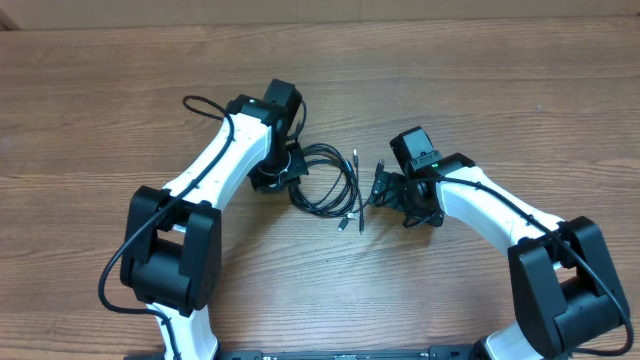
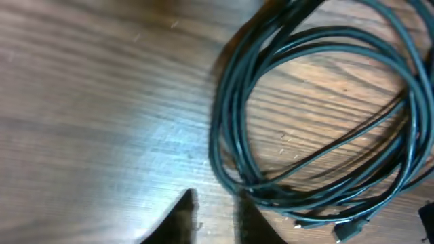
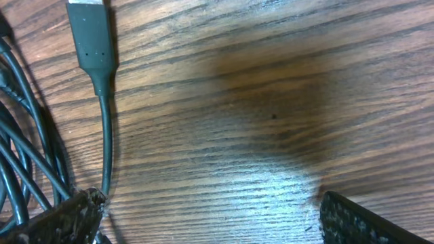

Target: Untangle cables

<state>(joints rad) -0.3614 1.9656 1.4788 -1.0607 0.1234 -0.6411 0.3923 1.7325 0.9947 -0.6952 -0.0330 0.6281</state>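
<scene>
My left gripper's fingers are almost closed next to the coil, so I should open them, grip the coil's edge (image 2: pixel 229 139) and lift the coil to loosen the cables.
The cables (image 1: pixel 325 185) lie as a loose black coil on the wooden table between my two arms, with small plug ends at the right side pointing toward the back and front. My left gripper (image 1: pixel 293 165) sits at the coil's left edge. In the left wrist view the left gripper (image 2: pixel 217 218) stands slightly open over bare wood, the coil (image 2: pixel 225 115) just beyond its right finger. My right gripper (image 1: pixel 378 188) is at the coil's right side. In the right wrist view the right gripper (image 3: pixel 210 224) is wide open, and a cord with a flat plug (image 3: pixel 90 37) runs down past its left finger (image 3: pixel 61 224).
The wooden table (image 1: pixel 480 90) stretches around both arms. A thicker black arm cable (image 1: pixel 205 105) loops off my left arm at the back left.
</scene>
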